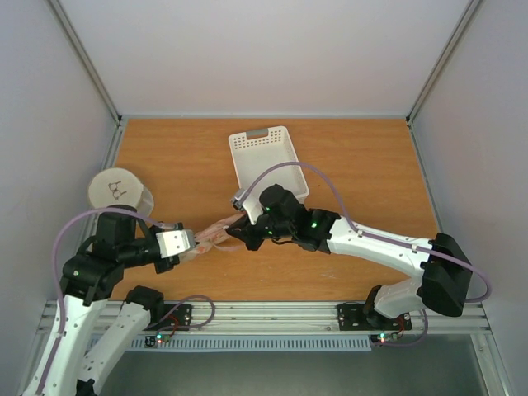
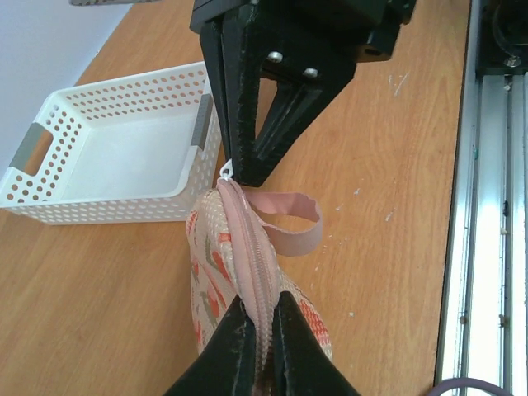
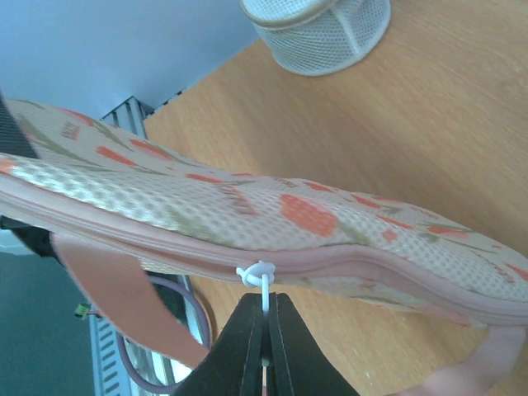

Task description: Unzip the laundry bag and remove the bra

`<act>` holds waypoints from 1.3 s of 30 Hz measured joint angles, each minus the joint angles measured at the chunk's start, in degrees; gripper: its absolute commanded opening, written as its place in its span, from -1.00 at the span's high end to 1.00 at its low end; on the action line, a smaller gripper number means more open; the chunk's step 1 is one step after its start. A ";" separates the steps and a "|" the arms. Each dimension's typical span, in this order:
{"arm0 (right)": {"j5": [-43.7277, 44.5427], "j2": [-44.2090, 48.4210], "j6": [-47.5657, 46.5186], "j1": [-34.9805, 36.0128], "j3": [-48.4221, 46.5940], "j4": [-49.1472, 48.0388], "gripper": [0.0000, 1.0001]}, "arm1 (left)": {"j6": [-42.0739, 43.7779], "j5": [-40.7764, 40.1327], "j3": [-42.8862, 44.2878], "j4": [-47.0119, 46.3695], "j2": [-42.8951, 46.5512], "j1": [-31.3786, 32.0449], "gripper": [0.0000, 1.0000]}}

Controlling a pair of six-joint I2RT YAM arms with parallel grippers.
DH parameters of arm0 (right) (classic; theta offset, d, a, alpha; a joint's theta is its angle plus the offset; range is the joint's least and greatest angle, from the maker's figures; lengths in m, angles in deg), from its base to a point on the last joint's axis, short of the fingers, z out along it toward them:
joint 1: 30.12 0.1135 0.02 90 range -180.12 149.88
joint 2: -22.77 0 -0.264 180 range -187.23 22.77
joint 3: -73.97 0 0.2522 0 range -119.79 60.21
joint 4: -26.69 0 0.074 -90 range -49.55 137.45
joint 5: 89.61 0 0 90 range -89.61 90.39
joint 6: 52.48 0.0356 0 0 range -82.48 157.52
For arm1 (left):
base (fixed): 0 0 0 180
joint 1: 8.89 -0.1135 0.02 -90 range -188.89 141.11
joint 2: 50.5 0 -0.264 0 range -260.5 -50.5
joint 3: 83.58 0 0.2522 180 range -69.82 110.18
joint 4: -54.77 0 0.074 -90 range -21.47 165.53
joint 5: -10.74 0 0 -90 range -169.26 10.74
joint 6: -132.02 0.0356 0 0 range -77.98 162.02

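Observation:
The bag's zippered edge is held by my left gripper far behind the white zipper pull, so that gripper should open and grip the bag's edge nearer the zipper pull (image 2: pixel 238 210) before my right gripper pulls.
The laundry bag (image 2: pixel 216 272) is a cream pouch with pink-orange marks and a pink zipper along its edge, held off the table between both grippers. It also shows in the right wrist view (image 3: pixel 272 214) and the top view (image 1: pixel 210 238). My left gripper (image 2: pixel 262 330) is shut on the bag's zippered edge. My right gripper (image 3: pixel 265 330) is shut on the white zipper pull (image 3: pixel 262 285), and it shows in the left wrist view (image 2: pixel 239 169). A pink loop strap (image 2: pixel 289 223) hangs from the bag. The zipper looks closed. The bra is hidden.
A white perforated basket (image 1: pixel 268 161) stands at the back middle, just behind the right gripper. A round white mesh container with a black drawing on its lid (image 1: pixel 117 191) stands at the left near the left arm. The table's near edge has a metal rail (image 1: pixel 272 313).

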 measured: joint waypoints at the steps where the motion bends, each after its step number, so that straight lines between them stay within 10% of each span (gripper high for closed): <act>1: -0.04 0.31 0.00 -0.35 0.61 -0.04 0.98 | 0.22 0.44 -0.02 0.17 0.22 -0.02 0.99; 18: -3.17 1.25 0.44 -7.56 9.84 -4.20 0.98 | -1.86 4.17 -1.53 0.42 3.61 0.00 0.97; 20: -3.39 1.03 0.81 -7.58 9.88 -4.42 0.98 | -2.12 4.26 -2.99 0.39 4.17 0.00 0.36; 29: -2.14 1.01 2.05 -4.31 7.32 -3.04 0.98 | -2.40 3.93 -6.75 0.59 4.79 0.00 -0.52; 39: 5.22 0.98 4.85 3.96 -3.04 -0.31 0.98 | -15.50 8.37 -3.65 -2.23 2.60 0.00 -0.58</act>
